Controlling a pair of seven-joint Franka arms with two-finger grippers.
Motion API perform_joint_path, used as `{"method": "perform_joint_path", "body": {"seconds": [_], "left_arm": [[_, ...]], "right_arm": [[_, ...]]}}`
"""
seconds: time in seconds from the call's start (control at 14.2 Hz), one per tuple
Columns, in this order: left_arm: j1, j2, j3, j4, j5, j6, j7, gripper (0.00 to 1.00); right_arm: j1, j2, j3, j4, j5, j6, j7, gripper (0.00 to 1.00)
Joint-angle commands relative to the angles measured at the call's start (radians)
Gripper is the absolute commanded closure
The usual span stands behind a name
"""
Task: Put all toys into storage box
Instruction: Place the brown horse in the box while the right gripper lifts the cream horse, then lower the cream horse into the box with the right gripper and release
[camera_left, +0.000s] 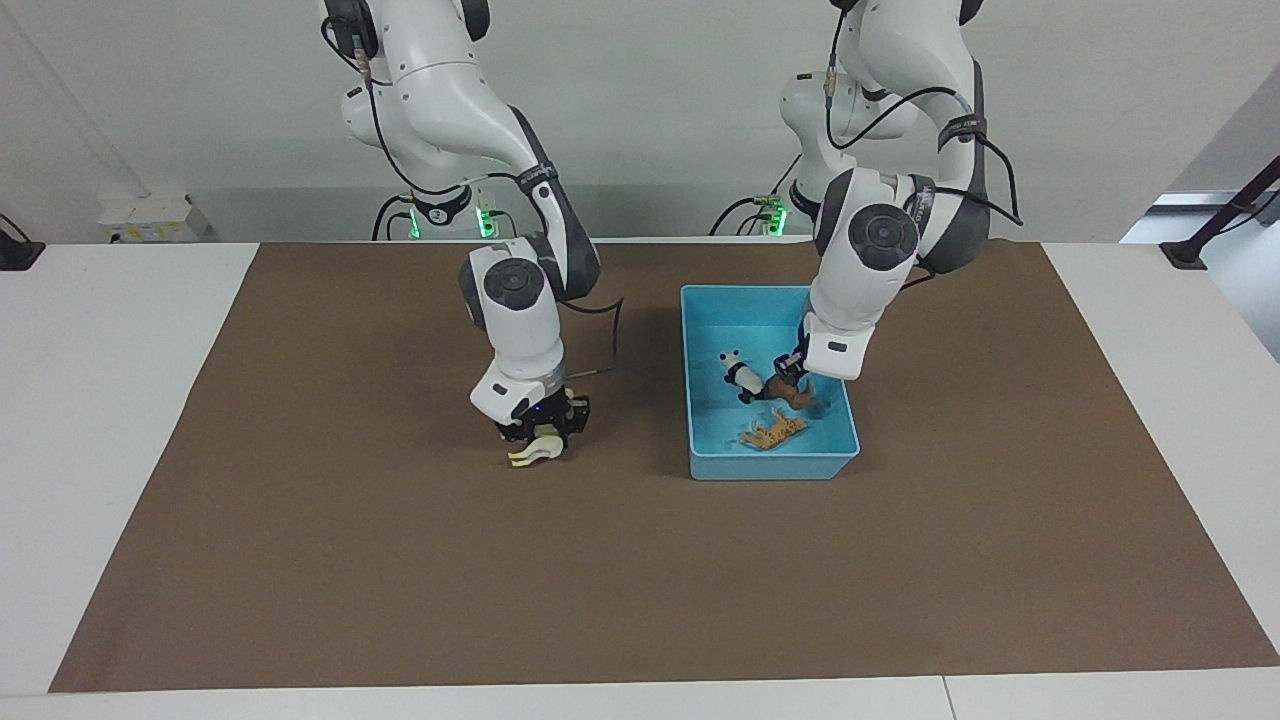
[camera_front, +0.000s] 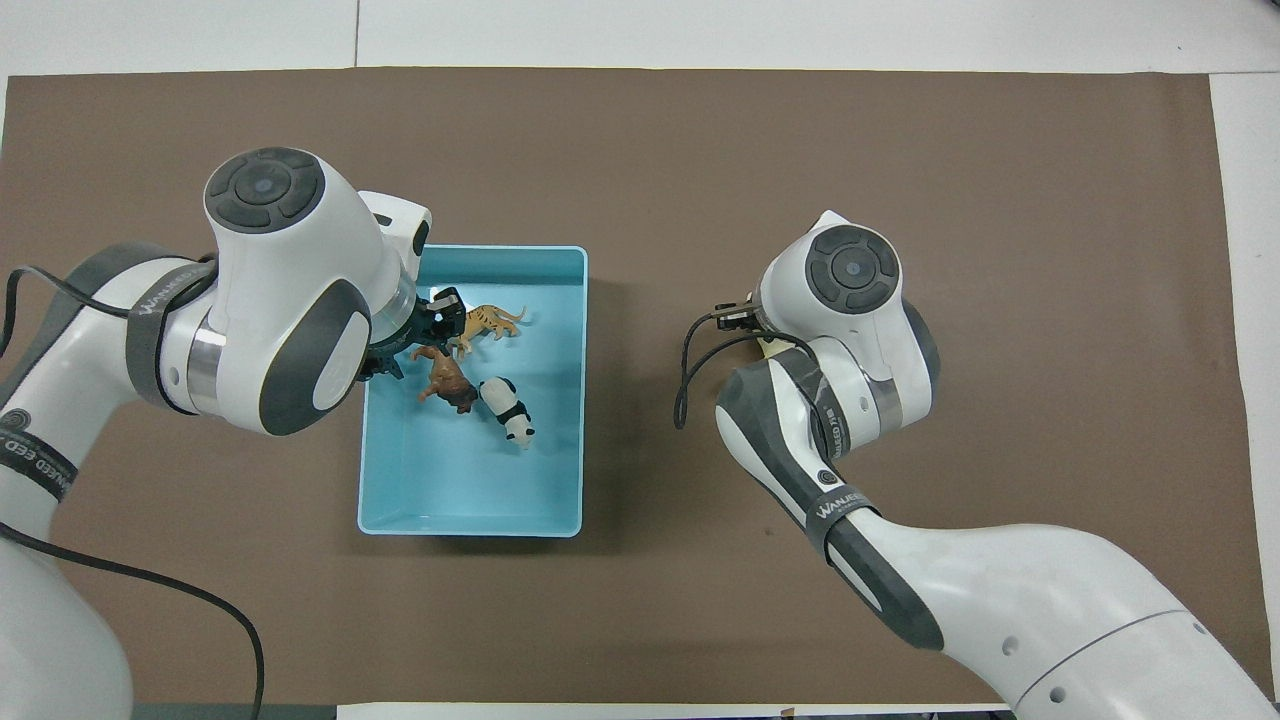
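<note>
My right gripper will release the cream-white animal between the orange tiger and the panda (camera_front: 487, 350) in the box. The cream-white animal is still low over the mat.
The light blue storage box (camera_left: 770, 466) (camera_front: 470, 485) stands on the brown mat toward the left arm's end. In it lie the orange tiger (camera_left: 773, 432) (camera_front: 485, 322), the dark brown animal (camera_left: 795, 394) (camera_front: 447, 380) and the panda (camera_left: 741, 375) (camera_front: 508, 408). My left gripper (camera_left: 791, 370) (camera_front: 416, 337) is above the toys in the box, open, near the brown animal. My right gripper (camera_left: 541, 438) is shut on the cream-white animal (camera_left: 534, 453), low over the mat beside the box. In the overhead view the right wrist hides that gripper and only a cream sliver (camera_front: 769, 346) shows.
The brown mat (camera_left: 400, 600) (camera_front: 700, 150) covers most of the white table. A white socket box (camera_left: 152, 217) and a black clamp (camera_left: 20, 252) sit at the table's edge near the robots, toward the right arm's end. Another black stand (camera_left: 1190, 250) is toward the left arm's end.
</note>
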Motion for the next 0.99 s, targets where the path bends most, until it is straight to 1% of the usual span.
{"method": "perform_joint_path", "body": {"seconds": [0.0, 0.14, 0.28, 0.35, 0.42, 0.49, 0.57, 0.71, 0.85, 0.92], "left_arm": [[0.013, -0.063, 0.017, -0.047, -0.027, 0.020, 0.018, 0.00], [0.051, -0.090, 0.022, -0.034, -0.027, 0.014, 0.072, 0.00], [0.090, -0.132, 0.023, -0.025, -0.027, -0.015, 0.167, 0.00], [0.105, -0.149, 0.029, -0.022, -0.027, -0.041, 0.237, 0.00], [0.131, -0.172, 0.029, -0.013, -0.027, -0.084, 0.328, 0.00], [0.146, -0.189, 0.031, -0.001, -0.025, -0.125, 0.403, 0.00], [0.160, -0.208, 0.031, 0.004, -0.025, -0.159, 0.475, 0.00], [0.209, -0.251, 0.031, 0.004, -0.022, -0.202, 0.574, 0.00], [0.214, -0.246, 0.031, 0.036, -0.007, -0.241, 0.679, 0.00], [0.217, -0.238, 0.031, 0.044, -0.008, -0.242, 0.703, 0.00]], "right_arm": [[-0.010, -0.028, -0.002, 0.160, -0.005, -0.212, 0.043, 1.00], [-0.007, -0.037, -0.002, 0.296, -0.001, -0.387, 0.073, 1.00], [0.013, -0.029, 0.005, 0.479, 0.003, -0.583, 0.167, 1.00], [0.040, -0.020, 0.005, 0.556, 0.004, -0.647, 0.227, 1.00], [0.067, -0.007, 0.008, 0.611, 0.006, -0.669, 0.281, 1.00], [0.105, 0.009, 0.013, 0.643, 0.009, -0.658, 0.338, 1.00], [0.155, 0.018, 0.014, 0.651, 0.024, -0.622, 0.402, 1.00], [0.224, 0.023, 0.013, 0.651, 0.077, -0.528, 0.490, 1.00], [0.268, 0.032, 0.014, 0.647, 0.090, -0.450, 0.521, 1.00], [0.287, 0.050, 0.013, 0.648, 0.090, -0.424, 0.537, 1.00]]}}
